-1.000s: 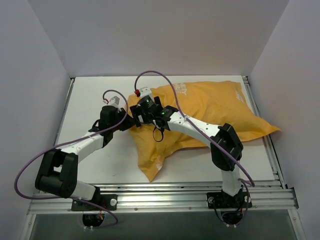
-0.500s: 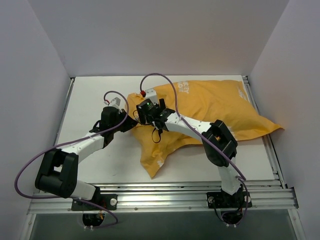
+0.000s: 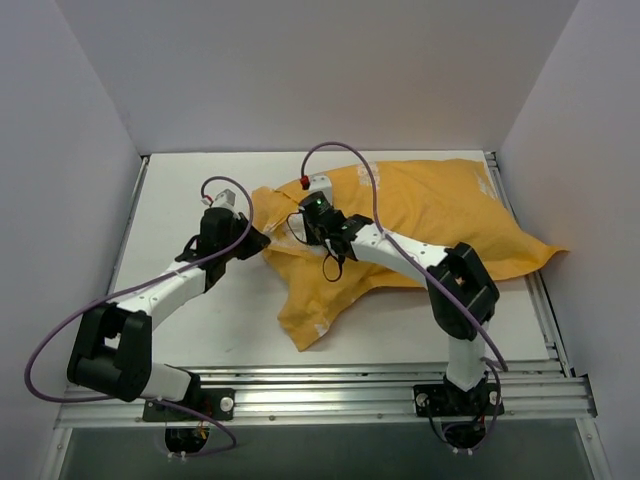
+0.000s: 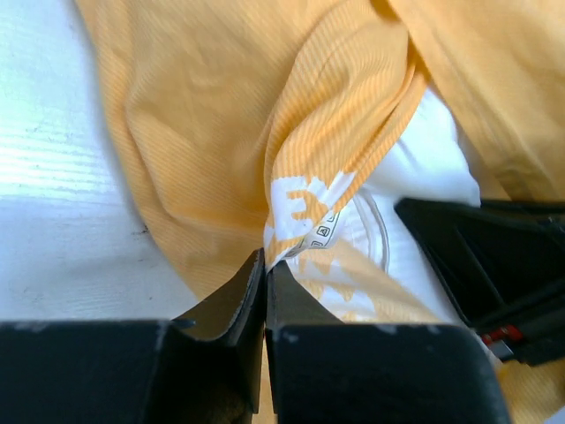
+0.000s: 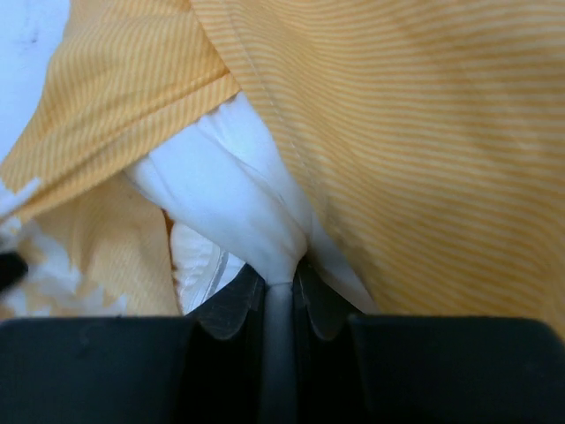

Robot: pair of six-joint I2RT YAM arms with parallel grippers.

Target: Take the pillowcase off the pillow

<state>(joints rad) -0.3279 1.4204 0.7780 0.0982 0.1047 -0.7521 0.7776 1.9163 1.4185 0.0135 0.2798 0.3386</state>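
I will take the pillowcase's near side (image 3: 296, 272) and pull it clear, because it still wraps the pillow while my left gripper pinches the tip of the pillowcase's hem.
The orange-yellow pillowcase (image 3: 430, 215) lies across the right half of the table, its open end towards the left. My left gripper (image 3: 262, 241) is shut on the printed hem of that opening (image 4: 305, 208), with the cloth pinched between the fingertips (image 4: 252, 278). My right gripper (image 3: 300, 222) reaches into the opening and is shut on a bunched fold of the white pillow (image 5: 234, 199). The pillow's white corner (image 4: 424, 150) pokes out of the pillowcase (image 5: 424, 132). Most of the pillow is hidden inside the cover.
White tabletop (image 3: 180, 195) is bare to the left of the cloth. White walls close in the back and both sides. An aluminium rail (image 3: 320, 385) runs along the near edge. Purple cables (image 3: 345, 160) loop over the arms. The pillowcase's right corner (image 3: 550, 255) overhangs the table's side rail.
My right gripper has closed from open onto the white pillow fabric and shifted a little right and back. The left gripper keeps its hold on the hem; the opening is stretched wider.
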